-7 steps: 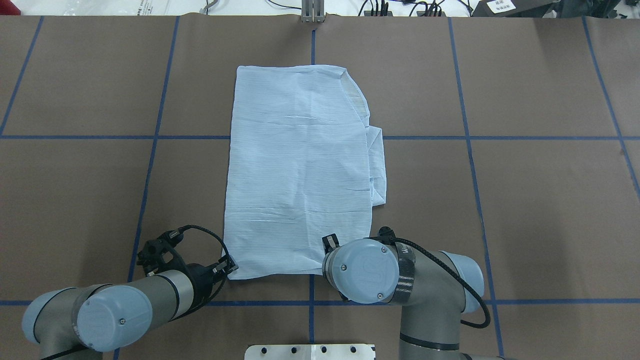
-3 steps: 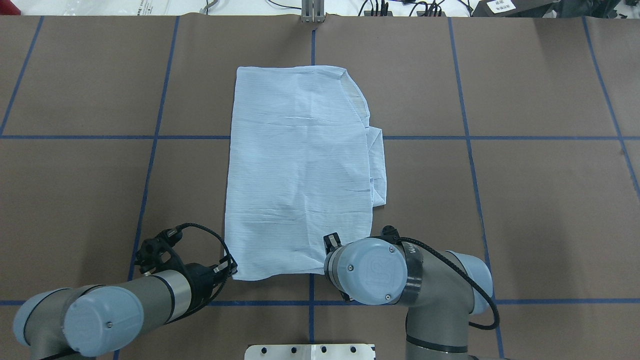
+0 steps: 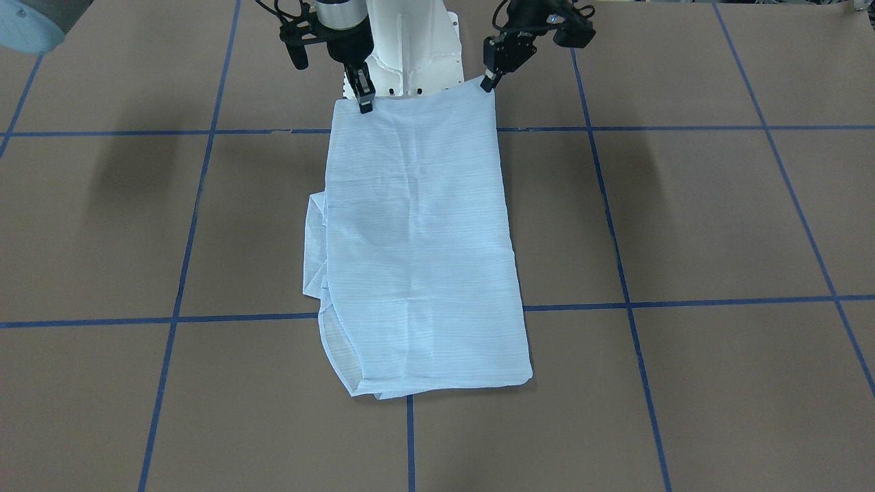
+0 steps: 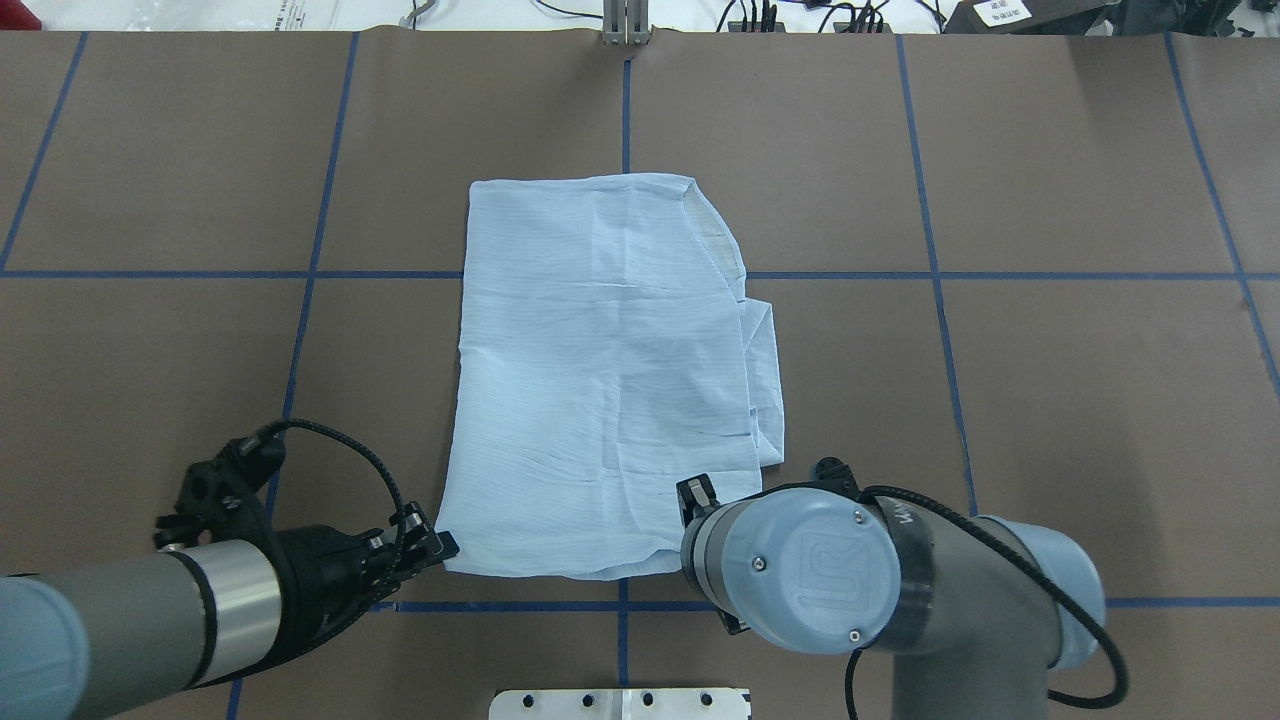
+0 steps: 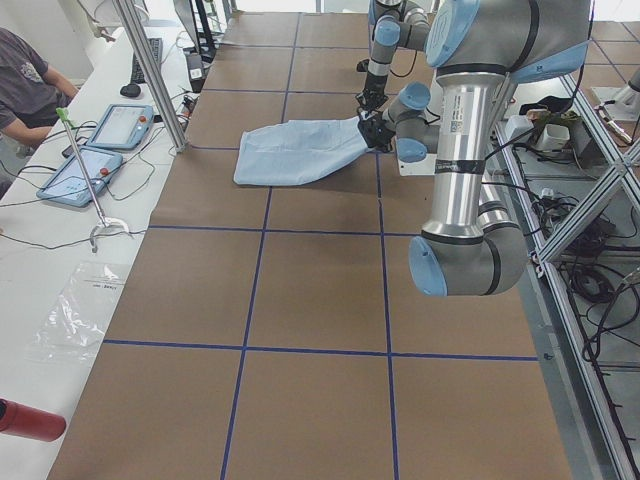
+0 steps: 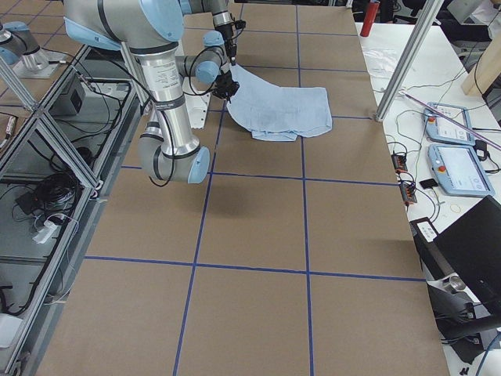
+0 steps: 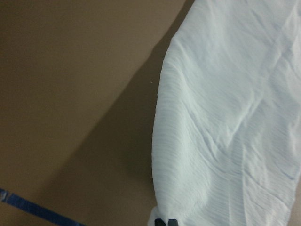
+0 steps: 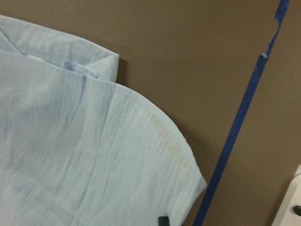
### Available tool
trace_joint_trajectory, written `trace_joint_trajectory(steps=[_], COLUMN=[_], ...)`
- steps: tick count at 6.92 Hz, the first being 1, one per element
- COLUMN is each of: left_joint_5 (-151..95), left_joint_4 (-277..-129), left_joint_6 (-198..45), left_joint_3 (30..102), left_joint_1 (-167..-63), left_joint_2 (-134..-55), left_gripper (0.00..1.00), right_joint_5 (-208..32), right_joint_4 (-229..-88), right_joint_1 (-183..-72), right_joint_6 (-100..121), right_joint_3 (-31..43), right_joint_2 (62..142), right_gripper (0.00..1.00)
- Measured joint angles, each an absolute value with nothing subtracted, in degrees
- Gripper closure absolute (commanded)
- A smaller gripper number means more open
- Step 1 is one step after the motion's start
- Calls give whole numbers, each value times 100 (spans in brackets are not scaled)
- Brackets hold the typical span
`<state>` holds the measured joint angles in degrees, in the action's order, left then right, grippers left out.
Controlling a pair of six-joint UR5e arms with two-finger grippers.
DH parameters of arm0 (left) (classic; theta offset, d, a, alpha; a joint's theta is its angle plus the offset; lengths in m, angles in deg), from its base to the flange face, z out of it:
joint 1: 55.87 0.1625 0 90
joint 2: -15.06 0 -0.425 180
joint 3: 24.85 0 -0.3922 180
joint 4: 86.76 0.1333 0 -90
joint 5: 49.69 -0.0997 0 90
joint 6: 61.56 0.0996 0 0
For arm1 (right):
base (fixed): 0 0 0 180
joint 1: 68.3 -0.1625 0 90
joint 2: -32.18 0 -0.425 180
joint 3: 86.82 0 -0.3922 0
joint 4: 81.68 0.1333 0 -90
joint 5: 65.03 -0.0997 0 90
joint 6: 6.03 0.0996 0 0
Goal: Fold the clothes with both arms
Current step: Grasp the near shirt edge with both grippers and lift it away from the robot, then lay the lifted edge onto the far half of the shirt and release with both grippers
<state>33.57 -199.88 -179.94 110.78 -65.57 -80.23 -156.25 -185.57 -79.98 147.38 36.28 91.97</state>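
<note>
Next, I let go of the shirt's near corner with my left gripper on its far corner (image 3: 534, 384), away from the fold of cloth that sticks out.
The light-blue striped shirt (image 4: 600, 380) lies folded into a long rectangle on the brown table, with a fold of cloth sticking out on its right side. It also shows in the front view (image 3: 417, 239), the left wrist view (image 7: 225, 117) and the right wrist view (image 8: 70, 155). My left gripper (image 3: 489, 83) is shut on the near left corner, also seen from overhead (image 4: 440, 548). My right gripper (image 3: 364, 102) is shut on the near right corner. From overhead the right wrist hides it. The near edge is held a little above the table.
The white pedestal base (image 3: 417, 61) stands just behind the held edge. Blue tape lines (image 4: 310, 275) grid the table. A metal post (image 4: 625, 25) stands at the far edge. An operator bench with tablets (image 5: 95, 150) runs along the far side.
Both arms have risen with the shirt's near corners. The whole shirt has slid toward the robot; its far edge is now nearer.
</note>
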Motion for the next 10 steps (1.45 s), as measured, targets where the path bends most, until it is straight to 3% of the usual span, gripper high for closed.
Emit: trace_joint_trajectory(steps=[1,3,7,10], left_joint_5=[3651,4335,4750,4754], left_joint_4=[-19724,-19444,-19509,-20504], left_joint_6=[-17969,-17495,-16294,-15910], left_joint_3=[11393,10939,9039,7059], left_joint_1=[-6847,-7927,-9229,-9734], left_joint_2=[-8152,-8853,-9924,-10630], left_gripper=[100,100,100,100], right_joint_5=[-15653,-15960,-16812,-16974], right_joint_4=[-19033,-19247,-18047,-17180], right_joint_1=[-8218,-9054,-10427,-10774], right_joint_6=[14590,14001,13068,12735], right_joint_3=[3879,3461,678,-979], right_joint_2=[9016,8478,7179,6637], right_gripper=[100,100,100,100])
